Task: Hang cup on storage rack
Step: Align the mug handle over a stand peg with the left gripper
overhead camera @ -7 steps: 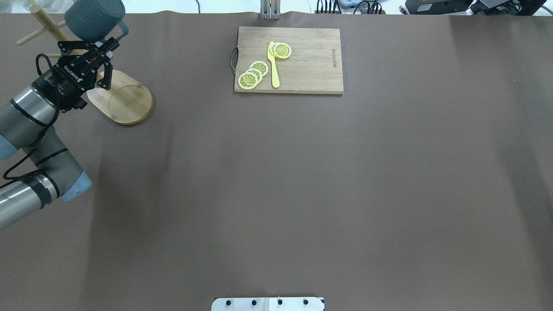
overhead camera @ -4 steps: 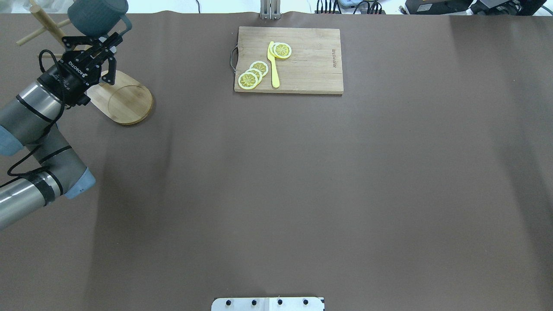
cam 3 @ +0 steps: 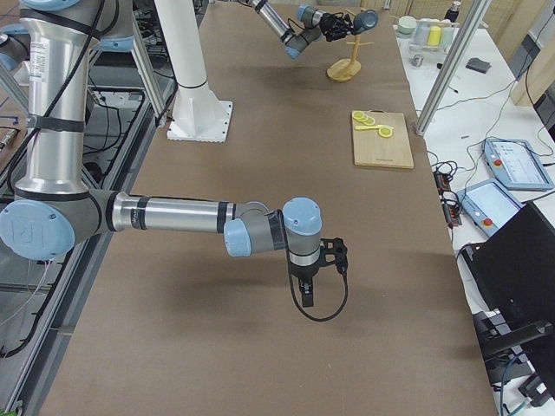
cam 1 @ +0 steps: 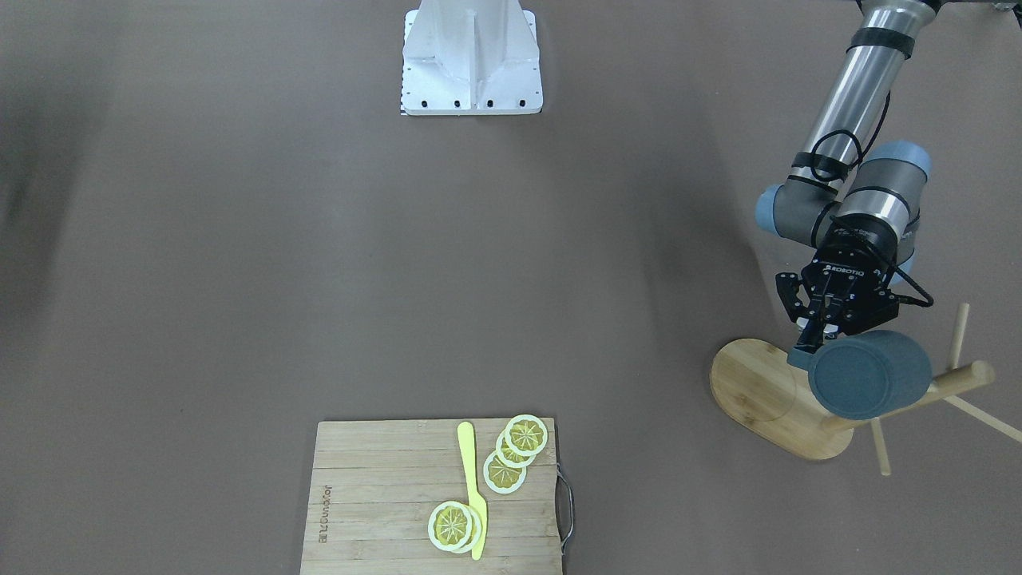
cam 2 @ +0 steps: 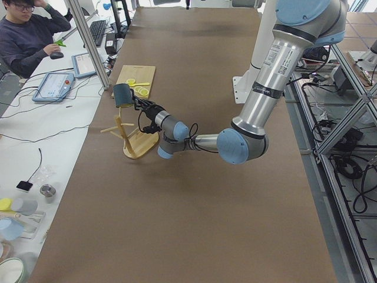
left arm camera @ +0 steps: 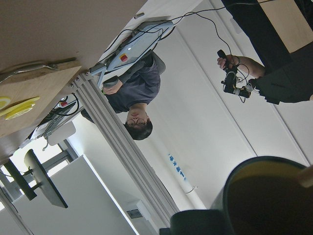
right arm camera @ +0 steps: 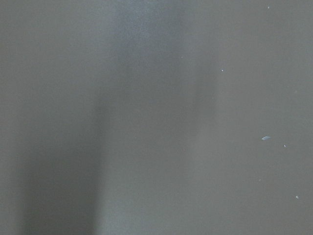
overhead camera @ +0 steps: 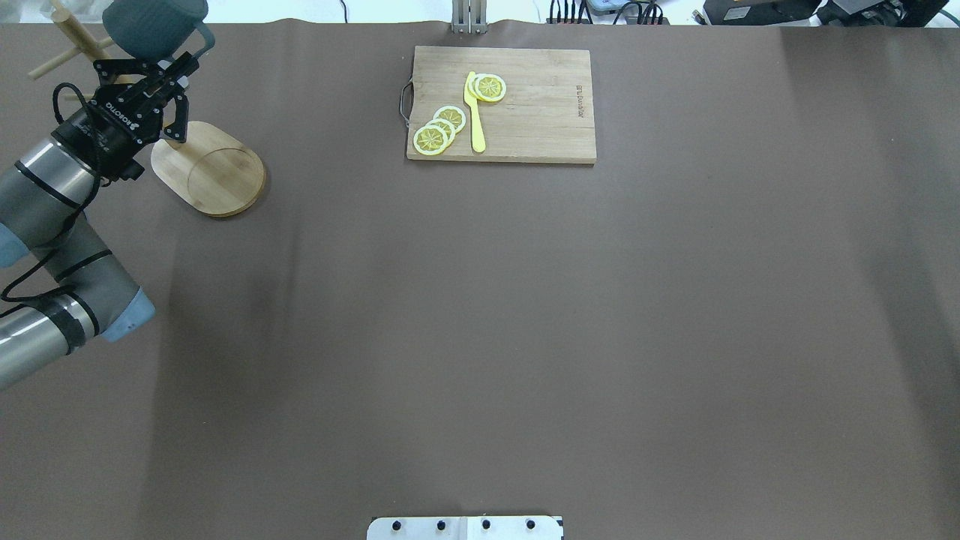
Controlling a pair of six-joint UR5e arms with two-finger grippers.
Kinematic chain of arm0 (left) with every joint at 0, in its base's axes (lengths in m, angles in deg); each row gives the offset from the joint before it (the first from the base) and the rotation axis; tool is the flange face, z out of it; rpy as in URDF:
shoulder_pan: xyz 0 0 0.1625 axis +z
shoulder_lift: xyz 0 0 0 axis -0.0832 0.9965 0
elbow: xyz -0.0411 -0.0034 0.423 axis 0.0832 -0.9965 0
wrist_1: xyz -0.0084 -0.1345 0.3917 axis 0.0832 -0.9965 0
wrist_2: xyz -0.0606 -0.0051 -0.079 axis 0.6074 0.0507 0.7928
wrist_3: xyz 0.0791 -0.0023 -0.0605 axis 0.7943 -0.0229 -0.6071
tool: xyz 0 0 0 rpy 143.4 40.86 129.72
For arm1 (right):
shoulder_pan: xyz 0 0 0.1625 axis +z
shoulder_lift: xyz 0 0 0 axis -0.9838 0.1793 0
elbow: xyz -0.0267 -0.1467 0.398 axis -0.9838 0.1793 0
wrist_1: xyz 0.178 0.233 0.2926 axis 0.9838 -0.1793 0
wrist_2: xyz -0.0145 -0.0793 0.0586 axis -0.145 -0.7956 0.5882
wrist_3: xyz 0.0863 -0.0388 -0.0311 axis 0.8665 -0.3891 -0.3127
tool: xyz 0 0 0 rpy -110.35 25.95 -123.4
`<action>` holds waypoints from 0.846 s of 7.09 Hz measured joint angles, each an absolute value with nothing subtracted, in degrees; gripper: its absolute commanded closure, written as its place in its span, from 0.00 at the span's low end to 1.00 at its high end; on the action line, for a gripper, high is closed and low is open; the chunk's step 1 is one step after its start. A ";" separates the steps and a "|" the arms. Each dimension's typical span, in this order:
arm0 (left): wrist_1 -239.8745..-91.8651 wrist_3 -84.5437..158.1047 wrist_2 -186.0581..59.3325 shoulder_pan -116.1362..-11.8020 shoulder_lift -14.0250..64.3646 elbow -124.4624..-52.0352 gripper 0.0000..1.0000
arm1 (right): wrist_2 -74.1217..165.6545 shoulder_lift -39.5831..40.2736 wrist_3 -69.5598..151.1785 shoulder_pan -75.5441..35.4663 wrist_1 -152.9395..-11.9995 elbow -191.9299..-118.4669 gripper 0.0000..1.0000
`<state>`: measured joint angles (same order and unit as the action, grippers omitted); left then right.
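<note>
Next, my left gripper lets go of the cup so that it hangs against the rack's post (cam 1: pixel 884 403), between the post's tip and the oval base.
The dark slate-blue cup (overhead camera: pixel 154 26) is up at the far left of the table, beside the post (overhead camera: pixel 71 30) of the bamboo storage rack, whose oval base (overhead camera: pixel 217 169) lies below it. In the front view the cup (cam 1: pixel 870 375) lies on its side over the base (cam 1: pixel 754 383), in front of the tilted post (cam 1: pixel 954 379) and its pegs. My left gripper (overhead camera: pixel 176 75) is shut on the cup by its handle. The left wrist view shows its yellow-green inside (left arm camera: pixel 274 200). My right gripper (cam 3: pixel 305 290) shows in the right side view and at the top edge of the left view.
A bamboo cutting board (overhead camera: pixel 525 105) with lemon slices (overhead camera: pixel 439 127) and a yellow knife (overhead camera: pixel 474 112) lies at the back middle. The robot's white base plate (cam 1: pixel 471 64) is at the near edge. An operator (cam 2: pixel 26 35) sits beside the table.
My left gripper has carried the cup a little farther back and then to the left, closer to the rack's post and pegs.
</note>
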<state>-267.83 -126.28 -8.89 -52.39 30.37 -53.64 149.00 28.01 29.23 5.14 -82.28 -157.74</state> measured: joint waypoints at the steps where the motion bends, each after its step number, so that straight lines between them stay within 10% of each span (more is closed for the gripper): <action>1: -267.84 -126.29 -8.86 -52.39 30.21 -52.68 1.00 | 149.02 28.01 29.23 5.14 -82.28 -157.74 0.00; 6: -268.10 -126.46 -8.48 -52.41 29.73 -48.75 1.00 | 149.04 28.01 29.23 5.14 -82.28 -157.74 0.00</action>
